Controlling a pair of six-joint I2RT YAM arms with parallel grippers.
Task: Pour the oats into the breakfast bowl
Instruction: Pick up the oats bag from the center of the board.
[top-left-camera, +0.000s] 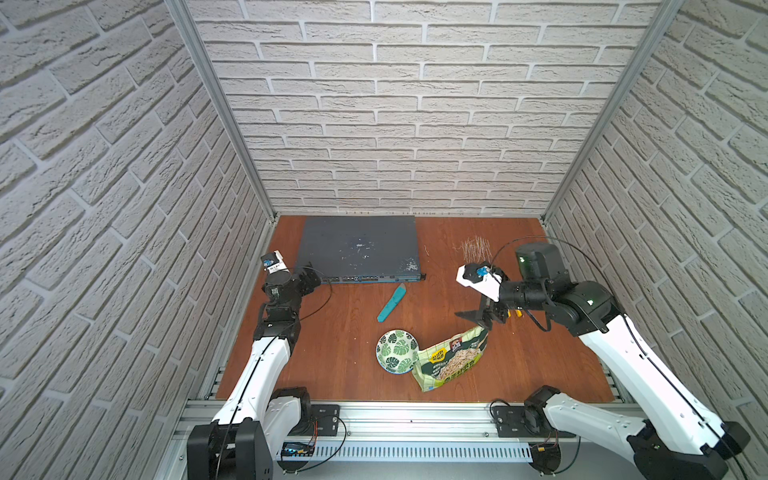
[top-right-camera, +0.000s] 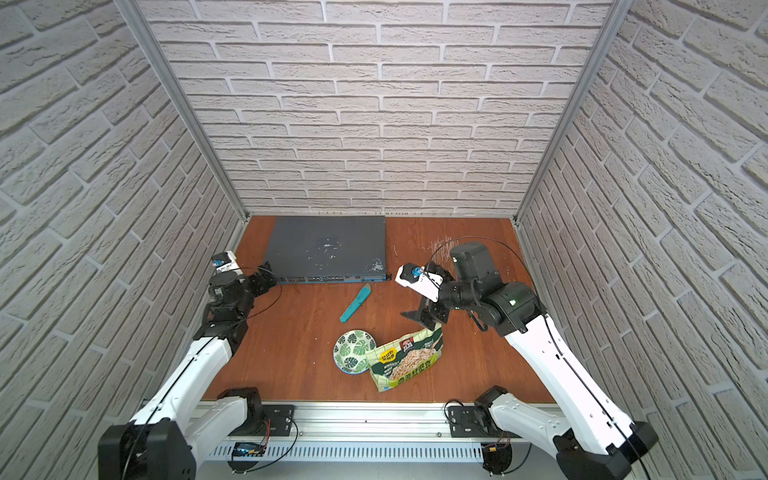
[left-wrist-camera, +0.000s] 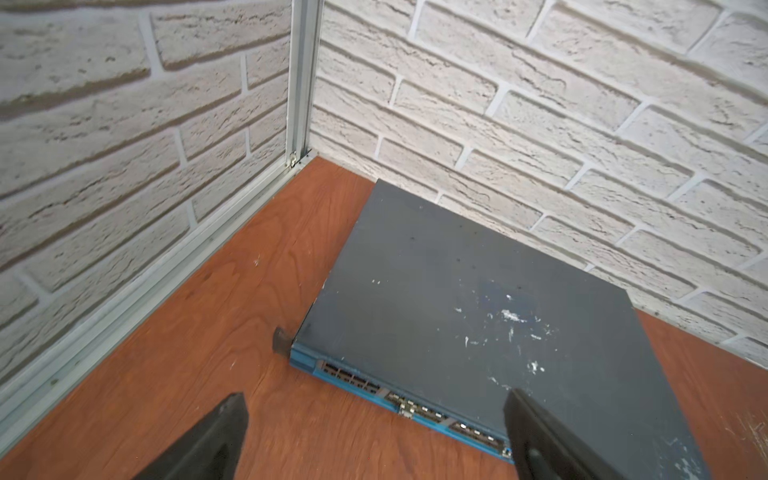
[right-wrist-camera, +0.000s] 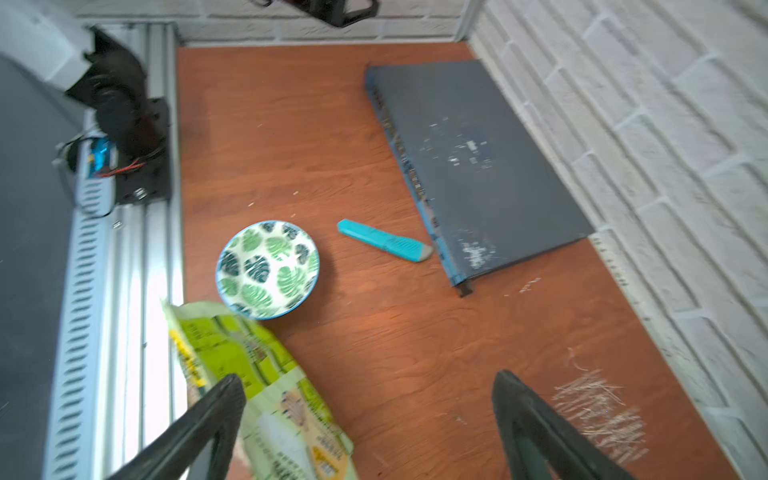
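I need to close my right gripper on the oats pouch's top edge (top-left-camera: 462, 334) (right-wrist-camera: 246, 433), slightly past its middle on the side away from the breakfast bowl.
The green oats pouch (top-left-camera: 451, 360) (top-right-camera: 409, 359) (right-wrist-camera: 257, 374) stands on its long edge on the wooden table, its left edge against the breakfast bowl (top-left-camera: 397, 351) (top-right-camera: 355, 351) (right-wrist-camera: 268, 268). The white bowl with green leaf prints stands upright with nothing in it. No loose oats show. My right gripper (top-left-camera: 478, 318) (top-right-camera: 422, 316) (right-wrist-camera: 370, 378) hangs open just behind the pouch's far end; one finger (right-wrist-camera: 224, 399) is over the pouch, with nothing held. Far left, beside the switch's corner, my left gripper (top-left-camera: 309, 277) (top-right-camera: 262, 276) (left-wrist-camera: 376, 395) is open and holds nothing.
A flat grey network switch (top-left-camera: 359, 249) (left-wrist-camera: 457, 291) (right-wrist-camera: 478, 158) lies at the back. A teal utility knife (top-left-camera: 391, 302) (right-wrist-camera: 384, 241) rests between it and the bowl. A patch of thin pale fibres (top-left-camera: 473, 249) (right-wrist-camera: 598, 407) sits back right. Brick walls enclose three sides.
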